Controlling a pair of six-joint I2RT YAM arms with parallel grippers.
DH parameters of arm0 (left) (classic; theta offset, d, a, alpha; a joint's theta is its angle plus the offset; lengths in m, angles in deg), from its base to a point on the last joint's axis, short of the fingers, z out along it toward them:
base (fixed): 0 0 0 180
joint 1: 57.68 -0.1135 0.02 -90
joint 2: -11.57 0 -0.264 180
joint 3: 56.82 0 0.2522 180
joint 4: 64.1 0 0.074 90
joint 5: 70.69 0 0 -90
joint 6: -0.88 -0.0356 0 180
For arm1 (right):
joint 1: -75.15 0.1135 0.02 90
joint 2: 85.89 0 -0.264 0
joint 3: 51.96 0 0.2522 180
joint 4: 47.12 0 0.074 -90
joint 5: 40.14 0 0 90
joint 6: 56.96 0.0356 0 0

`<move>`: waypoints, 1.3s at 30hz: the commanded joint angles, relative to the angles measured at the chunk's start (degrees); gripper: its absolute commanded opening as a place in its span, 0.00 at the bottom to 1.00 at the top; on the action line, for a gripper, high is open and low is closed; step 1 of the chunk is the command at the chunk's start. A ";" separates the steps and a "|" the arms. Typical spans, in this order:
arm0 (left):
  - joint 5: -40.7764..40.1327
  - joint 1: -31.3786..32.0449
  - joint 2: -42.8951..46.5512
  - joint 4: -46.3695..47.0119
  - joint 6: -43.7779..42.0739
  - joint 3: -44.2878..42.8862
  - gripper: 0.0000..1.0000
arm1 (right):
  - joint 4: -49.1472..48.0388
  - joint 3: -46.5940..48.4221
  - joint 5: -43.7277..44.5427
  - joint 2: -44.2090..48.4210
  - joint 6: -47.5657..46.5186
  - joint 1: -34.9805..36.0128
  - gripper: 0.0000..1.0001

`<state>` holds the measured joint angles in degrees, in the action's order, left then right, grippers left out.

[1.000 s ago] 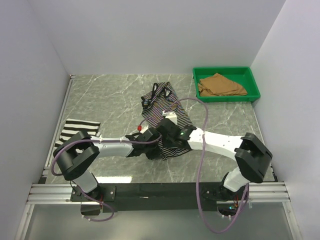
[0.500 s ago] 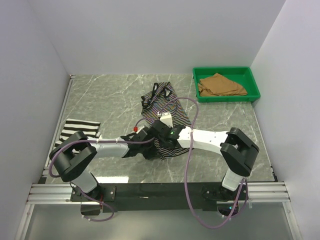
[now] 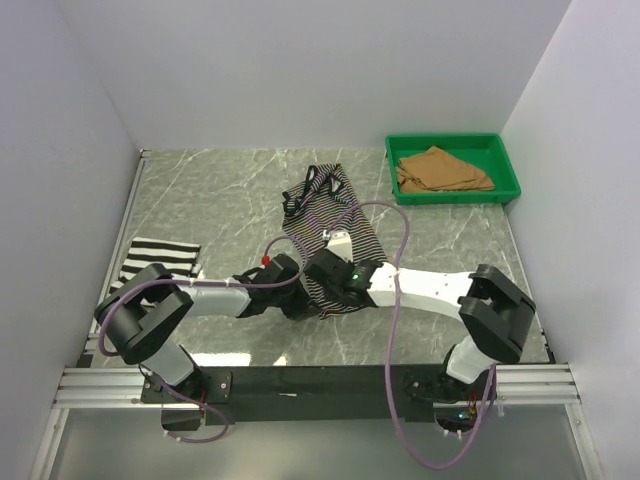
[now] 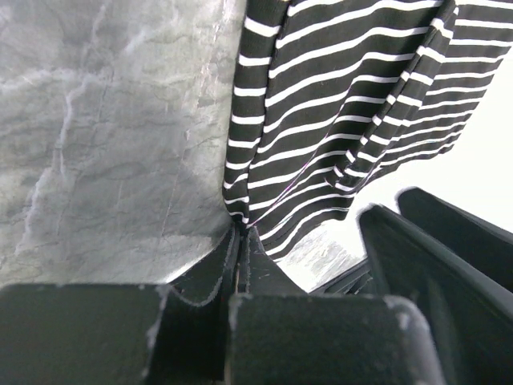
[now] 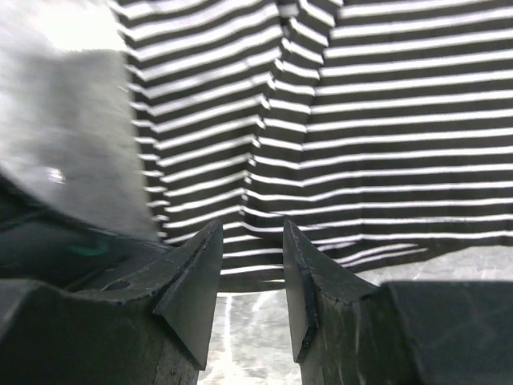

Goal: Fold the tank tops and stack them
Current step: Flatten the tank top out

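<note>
I see a long fold narrowing the thin-striped tank top, so I will pinch this fold [image 5: 253,218] near the tank top's hem with my right gripper and pull away from my left gripper.
The thin-striped tank top [image 3: 336,216] lies crumpled at the table's middle, straps toward the back. My left gripper [image 4: 241,233] is shut on its near left corner, pinching the hem just above the marble. My right gripper [image 5: 252,231] hovers open at the same top's near hem [image 5: 321,241], fingertips just short of the cloth with nothing between them. Both wrists meet over the top's near end [image 3: 318,285] in the top view. A wide-striped tank top [image 3: 160,256] lies folded at the left edge. The tan tank top [image 3: 440,170] rests folded in the tray.
A green plastic tray [image 3: 505,160] stands at the back right corner. White walls close in the back and both sides. A metal rail [image 3: 118,250] runs along the left edge. Purple cables [image 3: 395,250] loop over the right arm.
The right jaws have spread a little wider. The right arm has shifted over the top's near end and its cable loop has moved. The left gripper keeps its pinch and has drawn slightly left.
</note>
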<state>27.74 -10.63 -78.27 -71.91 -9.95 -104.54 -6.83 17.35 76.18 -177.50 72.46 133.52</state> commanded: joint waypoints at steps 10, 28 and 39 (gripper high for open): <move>-3.15 -2.40 -1.04 -7.63 -2.36 4.69 0.01 | -3.23 2.28 2.24 -2.25 0.57 0.34 0.43; -2.71 -3.80 0.37 -8.33 -3.59 5.48 0.00 | -2.09 4.75 4.78 -6.56 0.39 -0.10 0.24; -3.15 -5.30 3.09 -9.12 -4.47 6.62 0.01 | -0.94 4.48 3.65 -2.17 -0.83 -1.07 0.38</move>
<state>29.71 -15.50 -74.27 -72.06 -11.02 -100.43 -7.93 19.99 78.70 -183.57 71.80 132.53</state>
